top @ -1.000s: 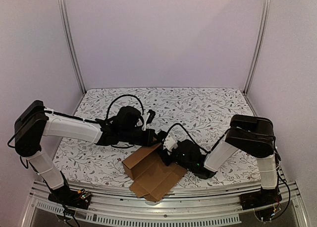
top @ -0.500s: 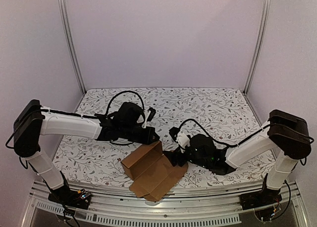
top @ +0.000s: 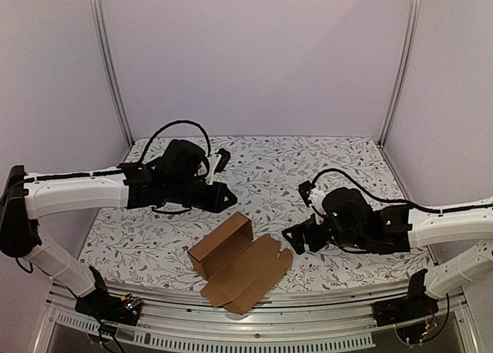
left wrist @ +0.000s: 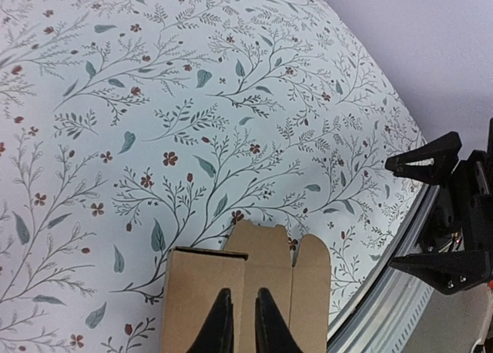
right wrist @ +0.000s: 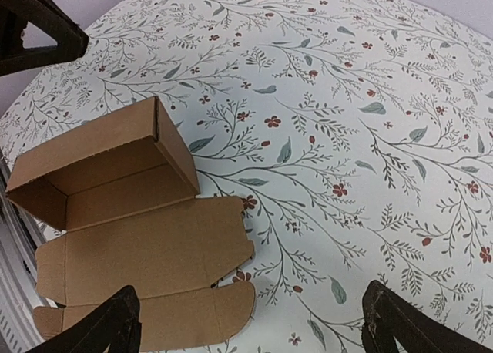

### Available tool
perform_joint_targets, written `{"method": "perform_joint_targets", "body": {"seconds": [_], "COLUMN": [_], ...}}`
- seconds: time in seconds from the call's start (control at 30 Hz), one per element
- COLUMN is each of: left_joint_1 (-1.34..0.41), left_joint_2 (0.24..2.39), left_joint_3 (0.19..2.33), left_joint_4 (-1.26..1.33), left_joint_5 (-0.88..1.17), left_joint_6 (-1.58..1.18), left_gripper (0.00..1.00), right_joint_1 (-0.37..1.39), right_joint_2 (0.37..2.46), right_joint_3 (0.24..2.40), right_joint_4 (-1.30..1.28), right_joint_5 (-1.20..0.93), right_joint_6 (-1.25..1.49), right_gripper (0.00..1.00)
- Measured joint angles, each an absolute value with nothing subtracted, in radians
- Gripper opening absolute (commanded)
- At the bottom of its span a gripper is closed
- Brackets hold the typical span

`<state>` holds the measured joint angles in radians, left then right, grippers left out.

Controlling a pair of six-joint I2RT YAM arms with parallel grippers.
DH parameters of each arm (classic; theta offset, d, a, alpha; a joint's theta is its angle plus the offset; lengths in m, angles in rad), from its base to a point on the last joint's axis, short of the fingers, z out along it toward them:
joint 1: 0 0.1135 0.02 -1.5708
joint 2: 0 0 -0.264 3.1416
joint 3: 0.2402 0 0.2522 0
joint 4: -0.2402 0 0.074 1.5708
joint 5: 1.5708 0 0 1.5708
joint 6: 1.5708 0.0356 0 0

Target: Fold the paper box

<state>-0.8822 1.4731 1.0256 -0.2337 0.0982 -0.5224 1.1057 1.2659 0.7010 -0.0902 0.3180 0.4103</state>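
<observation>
Next, the robot's right gripper should move to the middle of the lid flap's outer edge (top: pixel 269 284) (right wrist: pixel 154 347), farthest from the paper box's open tray, and close there.
The paper box (top: pixel 231 262) is brown cardboard lying near the table's front edge. Its left part stands up as an open tray and its lid flap lies flat to the front right. The left gripper (top: pixel 229 200) hangs above and behind the box without touching it. In the left wrist view its fingertips (left wrist: pixel 243 326) show a narrow gap over the box (left wrist: pixel 192 291), with nothing between them. The right gripper (top: pixel 295 237) stands to the right of the flap, clear of it. In the right wrist view it (right wrist: pixel 258 326) is wide open and empty beside the box (right wrist: pixel 139 237).
A flowered cloth (top: pixel 308 168) covers the table. A metal rail (top: pixel 254 326) runs along the near edge, close to the box's front corner. Upright frame posts (top: pixel 112 68) stand at the back corners. The right gripper (left wrist: pixel 420 212) also shows in the left wrist view.
The right gripper has opened wide, let go of the box's flap and drawn back to the right. The left gripper has risen back and left off the box, its jaws parting slightly.
</observation>
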Motion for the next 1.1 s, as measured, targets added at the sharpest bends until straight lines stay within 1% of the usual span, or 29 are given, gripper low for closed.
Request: {"method": "perform_joint_targets", "body": {"seconds": [0.1, 0.23, 0.37, 0.5, 0.67, 0.8, 0.83, 1.1], "left_joint_1": [-0.882, -0.882, -0.881, -0.881, -0.881, -0.881, -0.881, -0.881], "left_joint_2": [1.414, 1.353, 1.325, 1.298, 1.257, 1.253, 1.254, 1.332], "left_joint_3": [1.005, 0.960, 0.925, 0.892, 0.866, 0.863, 0.863, 0.863], "left_joint_4": [-0.264, -0.297, -0.322, -0.334, -0.336, -0.327, -0.327, -0.316], "left_joint_5": [0.070, 0.038, 0.029, 0.026, 0.029, 0.056, 0.068, 0.145], "left_joint_6": [-0.519, -0.514, -0.510, -0.510, -0.511, -0.512, -0.513, -0.516], "left_gripper": [0.22, 0.33, 0.44, 0.52, 0.58, 0.63, 0.66, 0.67], "right_joint_1": [1.105, 1.110, 1.150, 1.201, 1.223, 1.224, 1.224, 1.224], "right_joint_2": [1.201, 1.137, 1.131, 1.158, 1.211, 1.248, 1.256, 1.298], "right_joint_3": [0.693, 0.646, 0.617, 0.613, 0.582, 0.539, 0.525, 0.490], "right_joint_4": [-0.195, -0.241, -0.265, -0.254, -0.189, -0.128, -0.109, -0.015], "right_joint_5": [0.277, 0.194, 0.147, 0.108, 0.084, 0.076, 0.076, 0.077], "right_joint_6": [0.503, 0.651, 0.791, 0.932, 1.075, 1.175, 1.202, 1.323], "right_gripper": [0.99, 0.95, 0.90, 0.85, 0.75, 0.71, 0.69, 0.65]}}
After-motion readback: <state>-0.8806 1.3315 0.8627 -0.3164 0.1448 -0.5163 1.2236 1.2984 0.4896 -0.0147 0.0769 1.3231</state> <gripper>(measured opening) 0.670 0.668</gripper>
